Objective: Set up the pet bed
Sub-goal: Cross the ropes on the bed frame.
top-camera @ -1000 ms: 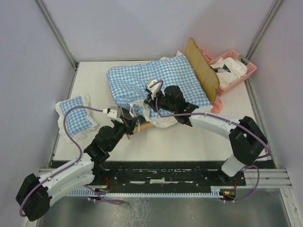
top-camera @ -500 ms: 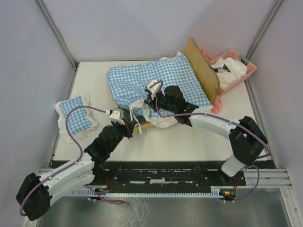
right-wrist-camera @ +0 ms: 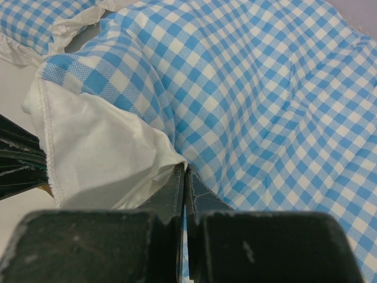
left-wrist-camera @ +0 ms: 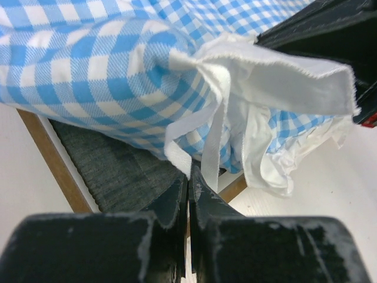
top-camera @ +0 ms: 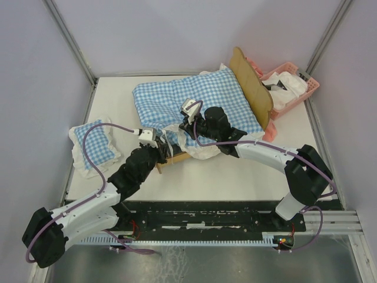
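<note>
I can see my left gripper pinches only a thin white strip beside the bed's uncovered grey base; next I will open it, let the strip go and move to the corner of the wooden frame.
The pet bed (top-camera: 254, 82) stands slantwise on the table, its wavy wooden headboard at the far right. A blue-and-white checked cushion (top-camera: 194, 97) lies over it and hides most of the frame. My right gripper (top-camera: 186, 121) is shut on the cushion's white cloth at its near edge (right-wrist-camera: 185, 169), and folds run to the tips. My left gripper (top-camera: 157, 142) is shut at the bed's near corner. Its tips (left-wrist-camera: 189, 174) touch the white frill (left-wrist-camera: 179, 158) under the cushion (left-wrist-camera: 88, 71), above the grey base (left-wrist-camera: 112, 171) and a wood rail (left-wrist-camera: 50, 159).
A small checked pillow (top-camera: 91, 147) lies at the table's left edge. A pink basket (top-camera: 307, 79) holding white cloth (top-camera: 290, 82) stands behind the headboard at the far right. Frame posts and walls close in the table's far sides.
My left arm has reached forward and right, bringing its shut gripper up against the cushion's near corner. The right arm and the cushion have stayed in place.
</note>
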{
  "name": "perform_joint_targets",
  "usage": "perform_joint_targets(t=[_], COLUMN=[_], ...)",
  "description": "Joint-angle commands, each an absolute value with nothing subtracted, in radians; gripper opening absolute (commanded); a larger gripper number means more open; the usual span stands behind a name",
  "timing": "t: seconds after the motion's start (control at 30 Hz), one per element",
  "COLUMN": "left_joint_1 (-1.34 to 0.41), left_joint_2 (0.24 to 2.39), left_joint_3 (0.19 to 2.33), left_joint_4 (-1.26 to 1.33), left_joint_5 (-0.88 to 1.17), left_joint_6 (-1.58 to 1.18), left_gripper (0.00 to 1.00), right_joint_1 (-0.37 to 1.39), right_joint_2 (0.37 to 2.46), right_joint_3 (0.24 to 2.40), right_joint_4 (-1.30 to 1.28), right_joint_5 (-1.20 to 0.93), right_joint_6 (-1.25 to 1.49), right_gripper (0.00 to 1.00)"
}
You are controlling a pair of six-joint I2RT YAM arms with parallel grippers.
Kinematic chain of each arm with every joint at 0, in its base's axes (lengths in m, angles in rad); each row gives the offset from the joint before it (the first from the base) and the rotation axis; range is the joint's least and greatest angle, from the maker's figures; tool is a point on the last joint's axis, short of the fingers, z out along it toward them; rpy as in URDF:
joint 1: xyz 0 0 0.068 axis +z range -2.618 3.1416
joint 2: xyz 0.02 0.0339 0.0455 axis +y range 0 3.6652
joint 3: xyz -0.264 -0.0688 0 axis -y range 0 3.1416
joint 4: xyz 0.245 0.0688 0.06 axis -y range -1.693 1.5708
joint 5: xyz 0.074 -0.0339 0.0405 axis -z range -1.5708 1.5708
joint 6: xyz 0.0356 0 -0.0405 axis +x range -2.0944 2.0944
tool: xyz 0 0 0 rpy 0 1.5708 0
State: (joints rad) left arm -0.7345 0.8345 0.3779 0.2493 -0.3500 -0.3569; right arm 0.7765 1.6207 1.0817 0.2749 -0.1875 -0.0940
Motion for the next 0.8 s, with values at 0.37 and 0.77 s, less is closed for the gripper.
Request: perform_joint_targets(t=[0.37, 0.77], left_joint_1=[-0.73, -0.731], left_joint_2=[0.864, 0.85], left_joint_3=[0.359, 0.299], left_joint_4=[0.297, 0.289], left_joint_5=[-0.307, -0.304], left_joint_6=[-0.421, -0.483], left_gripper=[0.03, 0.03], right_joint_1=[0.767, 0.768], right_joint_2=[1.634, 1.639], right_joint_3=[1.098, 1.074], right_joint_4=[0.311, 0.312], right_joint_5=[-0.185, -0.217], right_joint_6=[-0.099, -0.079], right_gripper=[0.02, 0.02])
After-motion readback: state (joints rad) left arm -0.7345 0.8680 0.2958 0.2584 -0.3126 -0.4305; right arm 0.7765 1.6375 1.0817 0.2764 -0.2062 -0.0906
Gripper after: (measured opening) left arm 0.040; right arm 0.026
